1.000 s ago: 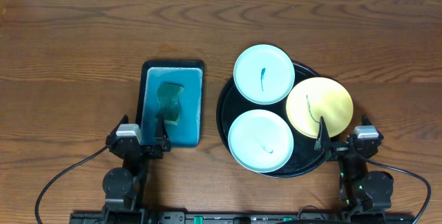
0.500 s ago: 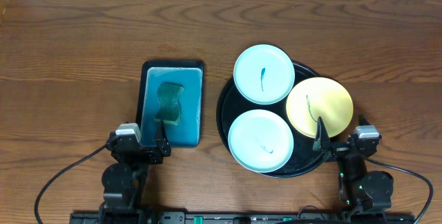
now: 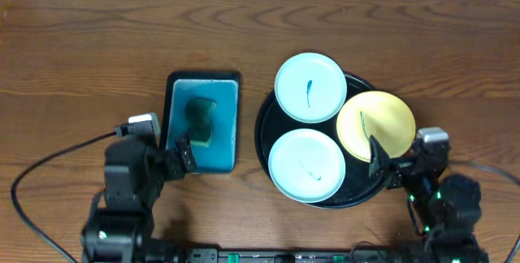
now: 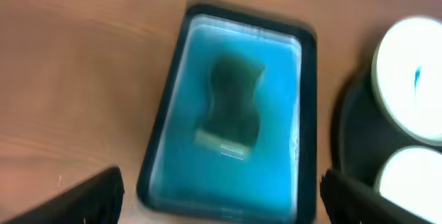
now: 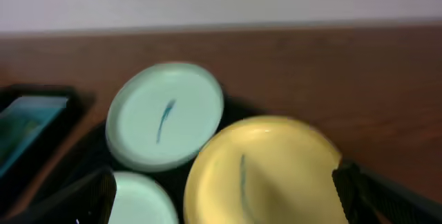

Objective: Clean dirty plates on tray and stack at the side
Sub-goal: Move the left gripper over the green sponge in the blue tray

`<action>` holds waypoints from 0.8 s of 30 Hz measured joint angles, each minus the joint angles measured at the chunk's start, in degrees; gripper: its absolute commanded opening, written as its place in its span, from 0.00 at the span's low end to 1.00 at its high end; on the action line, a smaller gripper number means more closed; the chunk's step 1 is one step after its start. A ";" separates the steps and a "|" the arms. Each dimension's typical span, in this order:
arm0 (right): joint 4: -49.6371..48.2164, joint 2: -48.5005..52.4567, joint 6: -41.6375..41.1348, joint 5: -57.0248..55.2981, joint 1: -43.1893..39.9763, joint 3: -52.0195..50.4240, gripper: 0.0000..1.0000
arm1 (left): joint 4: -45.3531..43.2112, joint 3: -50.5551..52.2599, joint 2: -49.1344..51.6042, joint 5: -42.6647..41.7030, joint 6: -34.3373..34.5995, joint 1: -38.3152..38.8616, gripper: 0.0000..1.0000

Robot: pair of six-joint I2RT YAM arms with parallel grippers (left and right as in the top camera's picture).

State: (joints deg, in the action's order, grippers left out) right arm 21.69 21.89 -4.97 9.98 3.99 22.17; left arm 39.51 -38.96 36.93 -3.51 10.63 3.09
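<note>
The dark green sponge in the teal tray is next, so my left gripper needs to move to it and close on the sponge's narrow middle (image 3: pixel 199 120) (image 4: pixel 233 104).
The black tray (image 3: pixel 262 133) sits right of centre and carries three plates. A pale mint plate (image 3: pixel 310 87) overhangs its far rim, a second mint plate (image 3: pixel 306 165) lies at the near side, and the yellow plate (image 3: pixel 376 125) lies on the right. Each bears a thin dark-blue mark. My right gripper (image 3: pixel 402 153) hovers open at the tray's near right edge; in the right wrist view its fingers frame the yellow plate (image 5: pixel 262 175). My left gripper (image 3: pixel 162 145) is open by the teal tray's near left corner, holding nothing.
A rectangular teal tray (image 3: pixel 230 125) with a black rim lies left of the black tray. It holds a dark green sponge (image 3: pixel 199 119), which the left wrist view shows at the middle of the teal tray (image 4: pixel 311 113). Cables trail from both arms along the table's near edge.
Both arms have lifted off their rest at the near edge. The left arm swung leftward and turned toward the teal tray; the right shifted slightly right. Both grippers stayed open.
</note>
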 measured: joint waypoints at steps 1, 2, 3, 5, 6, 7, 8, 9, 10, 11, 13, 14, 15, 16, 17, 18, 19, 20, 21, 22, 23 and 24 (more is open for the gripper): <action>1.73 2.75 -0.02 1.16 0.00 1.75 0.99 | 2.21 -2.29 1.97 -0.22 0.07 0.00 0.92; 2.82 5.14 -0.07 1.92 0.00 3.21 0.99 | 3.52 -3.96 3.26 -0.31 0.09 0.00 0.92; 5.20 8.31 -0.07 2.86 0.00 5.55 0.99 | 5.60 -6.19 5.14 -0.44 0.09 0.00 0.91; 8.85 13.05 -0.26 4.35 0.00 9.46 0.99 | 8.50 -10.23 8.44 -0.63 0.09 0.00 0.92; 10.27 15.30 -0.31 5.01 0.00 11.28 0.99 | 9.86 -11.89 9.79 -0.66 0.09 0.00 0.91; 12.46 17.84 -0.35 5.90 0.00 13.55 0.99 | 11.17 -13.40 11.04 -0.66 0.09 0.00 0.92; 14.05 19.85 -0.42 6.60 0.00 15.28 0.99 | 11.76 -14.25 11.80 -0.66 0.09 0.00 0.92; 16.59 22.53 -0.46 7.76 0.00 17.55 0.99 | 12.20 -14.95 12.63 -0.66 0.09 0.00 0.91; 18.29 24.26 -0.55 8.70 0.00 19.04 0.99 | 12.61 -15.41 13.40 -0.66 0.07 0.00 0.91; 20.41 26.53 -0.57 10.03 0.00 20.81 0.99 | 12.76 -15.52 13.90 -0.63 0.04 0.00 0.91; 22.53 30.03 -0.66 12.02 0.00 23.19 0.99 | 13.27 -15.52 14.60 -0.59 0.02 0.00 0.91; 22.62 30.99 -0.66 12.50 0.00 23.67 0.99 | 13.29 -15.52 14.75 -0.59 0.02 0.00 0.91; 22.38 31.93 -0.66 12.94 0.00 23.96 0.99 | 13.27 -15.52 14.84 -0.59 0.02 0.00 0.91; 22.14 32.48 -0.66 13.25 0.00 23.96 0.99 | 13.29 -15.52 14.84 -0.59 0.02 0.00 0.92; 22.05 33.00 -0.66 13.64 0.00 23.96 0.99 | 13.29 -15.52 14.82 -0.59 0.02 0.00 0.92; 21.99 33.31 -0.68 13.90 0.00 23.96 0.99 | 13.29 -15.52 14.82 -0.59 0.02 0.00 0.91; 21.90 33.59 -0.68 14.27 0.00 23.96 0.99 | 13.29 -15.52 14.84 -0.59 0.02 0.00 0.91; 21.88 33.73 -0.68 14.53 0.00 23.96 0.99 | 13.09 -15.52 14.84 -0.61 0.02 0.00 0.91; 21.88 33.77 -0.68 14.93 0.00 23.96 0.99 | 12.72 -15.52 14.82 -0.59 0.02 0.00 0.91; 21.90 33.77 -0.66 15.10 0.00 23.96 0.99 | 11.34 -15.50 14.84 -0.61 0.02 0.00 0.92; 21.99 33.77 -0.66 15.21 0.00 23.98 0.99 | 8.15 -15.50 14.84 -0.61 0.00 0.00 0.91; 22.01 33.77 -0.66 15.23 0.00 23.98 0.99 | 6.29 -15.52 14.84 -0.59 0.02 0.00 0.92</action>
State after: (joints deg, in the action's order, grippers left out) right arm 43.70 55.66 -5.63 25.21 3.99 46.15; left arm 45.80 -54.48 51.77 -4.10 10.66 3.09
